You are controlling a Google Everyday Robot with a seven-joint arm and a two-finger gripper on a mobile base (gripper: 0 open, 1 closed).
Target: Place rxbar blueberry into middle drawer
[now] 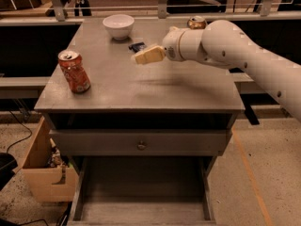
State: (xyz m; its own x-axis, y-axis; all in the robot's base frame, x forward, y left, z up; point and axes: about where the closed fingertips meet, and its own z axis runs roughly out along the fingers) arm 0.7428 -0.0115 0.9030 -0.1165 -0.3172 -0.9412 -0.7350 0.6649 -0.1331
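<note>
Next, my gripper closes on the end of the rxbar blueberry (142, 50) that lies farther from the white bowl.
The rxbar blueberry (137, 46), a small dark flat bar, lies on the grey cabinet top (141, 86) in front of the white bowl. My gripper (142, 57) hovers just in front of the bar and slightly above the top, pointing left, with the white arm reaching in from the right. It holds nothing that I can see. The middle drawer (141, 206) is pulled out at the bottom of the cabinet, its bare floor showing.
A red soda can (74, 72) stands at the left of the top. A white bowl (118, 26) sits at the back and a gold can (196, 22) at the back right. The closed drawer front with a knob (141, 145) is above the open drawer. A cardboard box (44, 173) stands on the floor at left.
</note>
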